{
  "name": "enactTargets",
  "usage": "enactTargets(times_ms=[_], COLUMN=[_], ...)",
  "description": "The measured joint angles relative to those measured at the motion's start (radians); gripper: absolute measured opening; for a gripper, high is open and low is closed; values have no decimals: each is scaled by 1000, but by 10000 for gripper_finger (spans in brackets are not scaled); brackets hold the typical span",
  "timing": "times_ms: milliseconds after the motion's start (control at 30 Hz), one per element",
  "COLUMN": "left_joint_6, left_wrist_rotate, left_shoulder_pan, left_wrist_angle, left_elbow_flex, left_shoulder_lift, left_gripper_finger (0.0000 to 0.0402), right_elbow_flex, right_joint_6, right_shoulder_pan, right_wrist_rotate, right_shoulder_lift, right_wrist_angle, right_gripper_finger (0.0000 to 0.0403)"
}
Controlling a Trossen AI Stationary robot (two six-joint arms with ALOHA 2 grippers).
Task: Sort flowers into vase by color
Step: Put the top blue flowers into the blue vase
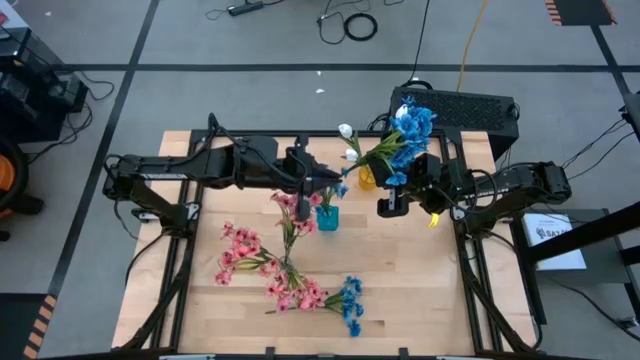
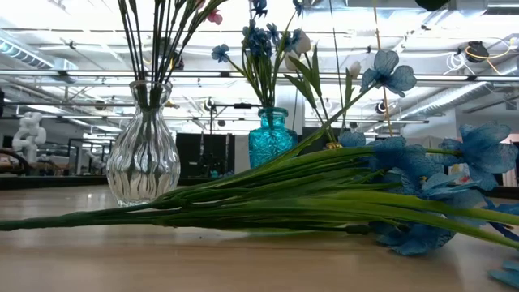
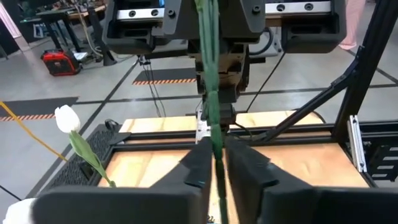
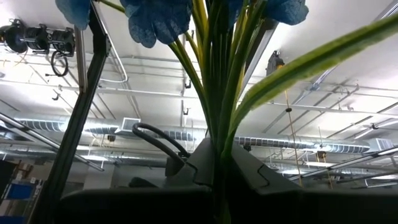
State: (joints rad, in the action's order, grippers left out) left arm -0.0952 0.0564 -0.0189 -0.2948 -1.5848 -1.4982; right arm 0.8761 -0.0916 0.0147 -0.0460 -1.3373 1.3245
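The blue flower's leaves are pinched in my right gripper close under the blossoms, so my left gripper needs to hold the flower steady while my right gripper takes the stem lower down (image 3: 214, 112).
A blue flower (image 1: 410, 125) is held in the air over the table's far middle. Both grippers are shut on its green stem. My right gripper (image 1: 392, 200) tips upward beneath the blossoms (image 4: 155, 18). My left gripper (image 1: 325, 185) reaches in level from the table's left, lower on the stem (image 3: 214, 93). Below stand three vases. A clear vase (image 2: 146, 158) holds pink sprays. A teal vase (image 1: 327, 215) holds blue ones. A yellow vase (image 1: 367, 178) holds white tulips (image 1: 346, 131). Another blue flower (image 1: 350, 300) lies flat on the table. My left gripper pinches the thin lower stem (image 3: 217, 163) between its two fingers (image 3: 200, 168). It comes level from the table's left and lies across the stem. The stem stands about upright and clear of the table. My right gripper pinches the bundle of stem and leaves (image 4: 217, 146) between its fingers (image 4: 255, 171), slanting upward from the table's right. The blossoms stand above the fingers.
The three vases stand close together right under both grippers. A black box (image 1: 460, 108) sits past the table's far right corner. Bare wood (image 1: 420, 290) shows at the near right.
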Motion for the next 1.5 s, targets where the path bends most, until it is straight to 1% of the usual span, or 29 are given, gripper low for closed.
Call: enactTargets(times_ms=[67,133,267,333,400,533,633,733,900,967,1033,1133,1200,1300,1400,1500], left_joint_6=[-16,-19,-18,-18,-18,-18,-18,-24,-27,-42,-42,-42,-42,-42,-42,-42], left_wrist_rotate=[3,4,3,2,1,0,0,0,-4,-32,-66,-86,-92,-129,-148,-158], left_shoulder_pan=[1,2,10,14,14,14,14,14,25,31,40,52,62,71,72,72], left_wrist_angle=[0,0,-14,-25,-41,-54,-58,-77,-128,-153,-173,-184,-188,-192,-193,-199], left_elbow_flex=[0,0,0,0,1,1,1,1,0,0,0,0,0,0,0,0], left_shoulder_lift=[0,0,0,0,7,26,49,76,110,113,110,110,110,110,110,110], left_gripper_finger=[22,11,16,16,14,11,11,10,10,10,10,9,9,9,9,9], right_elbow_flex=[0,0,0,0,0,0,0,0,0,0,0,5,25,67,119,162], right_joint_6=[-2,-4,-7,-6,-5,-1,1,1,1,1,19,70,78,76,76,66], right_shoulder_pan=[0,0,0,0,0,0,0,0,0,0,-4,-18,-22,-22,-22,-22], right_wrist_rotate=[1,0,-3,-6,-6,-5,-6,-6,-3,5,40,104,108,108,109,118], right_shoulder_lift=[0,0,1,5,15,36,50,57,61,61,61,61,57,44,29,18], right_wrist_angle=[0,-2,-22,-47,-86,-177,-219,-222,-244,-261,-289,-318,-346,-386,-420,-478], right_gripper_finger=[9,9,10,18,34,84,120,149,181,192,206,234,253,274,285,284])
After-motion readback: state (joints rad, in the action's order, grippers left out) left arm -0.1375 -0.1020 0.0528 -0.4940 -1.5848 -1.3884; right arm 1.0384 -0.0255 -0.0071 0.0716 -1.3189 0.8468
